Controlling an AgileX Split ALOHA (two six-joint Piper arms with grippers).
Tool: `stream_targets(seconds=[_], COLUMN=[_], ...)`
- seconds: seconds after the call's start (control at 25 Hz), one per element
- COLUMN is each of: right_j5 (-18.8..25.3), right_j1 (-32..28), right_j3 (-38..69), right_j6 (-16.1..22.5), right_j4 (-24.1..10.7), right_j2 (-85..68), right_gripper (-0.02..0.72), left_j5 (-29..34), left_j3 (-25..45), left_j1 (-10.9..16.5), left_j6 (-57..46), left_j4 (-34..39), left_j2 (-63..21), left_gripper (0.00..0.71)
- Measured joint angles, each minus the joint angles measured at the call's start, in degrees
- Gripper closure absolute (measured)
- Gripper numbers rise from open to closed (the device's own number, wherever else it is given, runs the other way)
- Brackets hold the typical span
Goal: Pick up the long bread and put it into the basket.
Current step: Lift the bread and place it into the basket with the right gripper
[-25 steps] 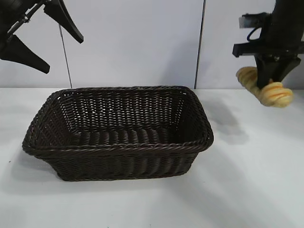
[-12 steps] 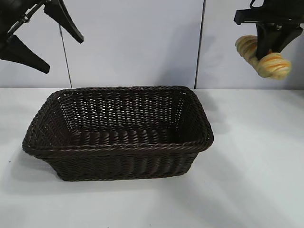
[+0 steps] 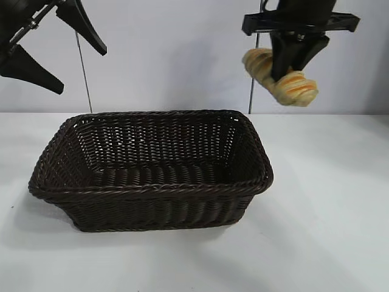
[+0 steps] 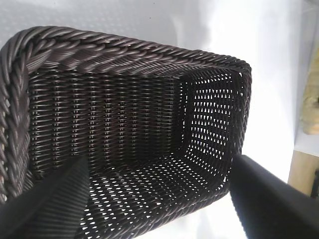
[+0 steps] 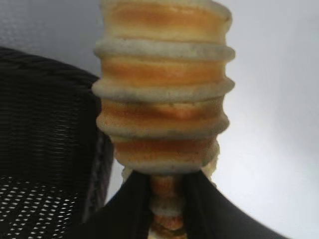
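Note:
My right gripper will let go of the long bread above the basket's bottom, just off the middle (image 3: 187, 168) toward the side of that gripper.
My right gripper (image 3: 283, 76) is shut on the long bread (image 3: 298, 89), a golden-yellow ridged loaf, and holds it high in the air above the basket's right end. The bread fills the right wrist view (image 5: 164, 84), pinched between the two black fingers (image 5: 130, 209). The dark brown wicker basket (image 3: 152, 190) stands on the white table, also in the left wrist view (image 4: 124, 55) and at the edge of the right wrist view (image 5: 45, 129). My left gripper (image 3: 58, 58) is open and empty, held high above the basket's left end.
The white table (image 3: 328, 207) stretches to the right of and in front of the basket. A grey panelled wall (image 3: 176, 55) stands behind. In the left wrist view the basket's inside (image 4: 149, 184) holds nothing.
My right gripper has lifted the long bread higher and carried it left, from over the table at the far right to above the basket's right end. The left arm has not moved.

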Motion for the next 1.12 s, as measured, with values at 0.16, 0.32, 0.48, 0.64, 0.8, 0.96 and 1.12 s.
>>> stream_targets(seconds=[0.16, 0.32, 0.48, 0.64, 0.8, 0.96, 1.12], right_j5=[-0.05, -0.33, -0.75, -2.72, -6.1, -7.06, -7.19], right_j1=[4.14, 6.07, 6.21, 6.21, 6.21, 6.21, 6.21], right_j3=[0.0, 0.0, 0.0, 0.0, 0.0, 0.0, 0.0], right_j6=[-2.64, -9.12, -12.5, -13.35, -13.5, -13.5, -13.5], right_j4=[0.24, 1.42, 1.25, 1.31, 1.62, 2.58, 2.96], right_j2=[0.65, 2.43, 4.18, 6.18, 8.76, 10.59, 11.03], right_gripper=[0.555, 0.555, 0.555, 0.555, 0.555, 0.555, 0.531], left_j5=[0.0, 0.11, 0.45, 0.51, 0.62, 0.63, 0.92], left_j3=[0.0, 0.0, 0.0, 0.0, 0.0, 0.0, 0.0], left_j1=[0.0, 0.0, 0.0, 0.0, 0.0, 0.0, 0.0], left_j6=[0.0, 0.0, 0.0, 0.11, 0.11, 0.11, 0.11], left_j4=[0.0, 0.0, 0.0, 0.0, 0.0, 0.05, 0.05], left_j2=[0.0, 0.0, 0.0, 0.0, 0.0, 0.0, 0.0], left_gripper=[0.148, 0.148, 0.148, 0.148, 0.148, 0.148, 0.148])
